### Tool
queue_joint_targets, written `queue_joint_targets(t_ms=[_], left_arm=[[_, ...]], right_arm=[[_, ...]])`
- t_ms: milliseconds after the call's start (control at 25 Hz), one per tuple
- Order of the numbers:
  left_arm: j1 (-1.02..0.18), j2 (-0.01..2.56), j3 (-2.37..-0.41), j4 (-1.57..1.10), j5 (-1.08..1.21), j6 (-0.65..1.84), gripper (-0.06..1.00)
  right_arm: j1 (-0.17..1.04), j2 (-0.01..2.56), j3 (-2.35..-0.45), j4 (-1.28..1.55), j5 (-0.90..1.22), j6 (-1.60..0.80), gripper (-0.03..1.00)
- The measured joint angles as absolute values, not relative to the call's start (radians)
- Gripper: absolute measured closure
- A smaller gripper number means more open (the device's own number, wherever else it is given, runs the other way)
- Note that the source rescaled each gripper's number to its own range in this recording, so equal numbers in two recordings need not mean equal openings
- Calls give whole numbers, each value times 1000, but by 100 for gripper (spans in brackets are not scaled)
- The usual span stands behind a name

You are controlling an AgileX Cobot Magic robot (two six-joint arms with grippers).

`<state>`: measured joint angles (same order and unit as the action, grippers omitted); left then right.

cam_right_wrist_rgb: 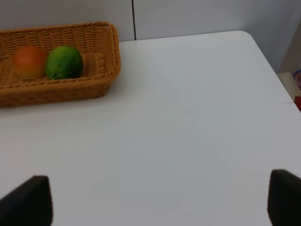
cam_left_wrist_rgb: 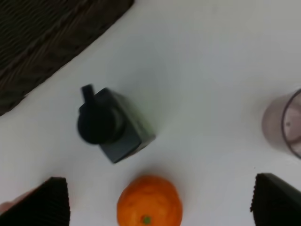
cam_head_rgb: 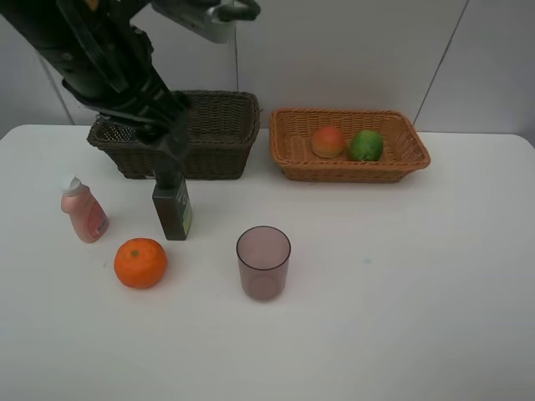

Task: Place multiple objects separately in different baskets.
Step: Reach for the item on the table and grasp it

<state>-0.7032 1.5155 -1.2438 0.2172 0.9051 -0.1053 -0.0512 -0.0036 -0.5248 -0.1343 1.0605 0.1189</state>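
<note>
The purplish cup is next for my left gripper, which should go there and close on the cup's rim [cam_head_rgb: 246, 260] [cam_left_wrist_rgb: 284, 133], on the side toward the baskets.
My left gripper [cam_head_rgb: 171, 157] hangs open above the table near the dark green black-capped bottle [cam_head_rgb: 172, 209], which stands upright on the table. In the left wrist view the bottle [cam_left_wrist_rgb: 110, 125] is ahead of the wide-open left gripper [cam_left_wrist_rgb: 162, 201], with the orange [cam_left_wrist_rgb: 149, 202] between the fingertips [cam_left_wrist_rgb: 52, 200] but below them. The orange [cam_head_rgb: 140, 262], pink bottle [cam_head_rgb: 84, 210] and purplish cup [cam_head_rgb: 263, 261] stand loose on the table. The dark basket [cam_head_rgb: 209, 159] holds nothing I can see. The tan basket [cam_head_rgb: 288, 163] holds the peach [cam_head_rgb: 328, 141] and lime [cam_head_rgb: 365, 145]. My right gripper [cam_right_wrist_rgb: 157, 200] is open over bare table.
The white table's right edge and far corner [cam_right_wrist_rgb: 244, 35] show in the right wrist view, with the tan basket [cam_right_wrist_rgb: 101, 70] off to one side. The left arm [cam_head_rgb: 100, 58] reaches in over the dark basket's near left corner.
</note>
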Motion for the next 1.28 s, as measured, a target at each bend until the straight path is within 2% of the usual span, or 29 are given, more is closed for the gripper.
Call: queue_joint_targets(t_ms=[440, 1280], left_arm=[[-854, 1798, -1390, 152, 901, 9, -6], [-842, 2005, -1390, 147, 839, 89, -6]], right_arm=[[-51, -4, -525, -134, 1060, 119, -1], [-51, -4, -525, -134, 1060, 119, -1]])
